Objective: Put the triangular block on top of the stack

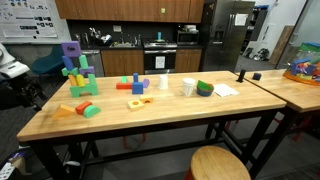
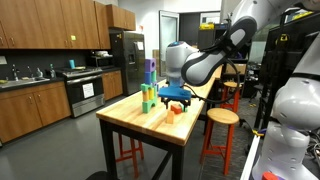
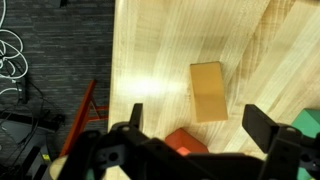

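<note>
Next, I lower my gripper to the triangular block near the front corner of the table and close it on the block's triangle-shaped sides [image 1: 65, 111] [image 3: 209, 97].
The triangular block [image 3: 207, 90] is a tan-orange wedge lying on the wooden table; it also shows near the table's front corner in an exterior view [image 1: 66, 110]. My gripper [image 3: 200, 125] is open and empty, hovering above the table, and it also shows in an exterior view [image 2: 175, 95]. The wedge lies just beyond the fingertips. A flat red-orange block [image 3: 185, 142] lies between the fingers below. The stack [image 1: 74, 68] is a tall tower of green and blue pieces [image 2: 148, 85] with a purple cube on top, and it stands behind the gripper. The gripper shows in the exterior view along the table's long side.
A small green block [image 1: 91, 112] lies next to the wedge and at the wrist view's edge [image 3: 306, 120]. Mid-table lie a red block [image 1: 126, 86], a blue block [image 1: 138, 85], a yellow-orange piece [image 1: 138, 102], white cups [image 1: 188, 87] and a green bowl [image 1: 205, 88]. A stool [image 1: 218, 163] stands in front.
</note>
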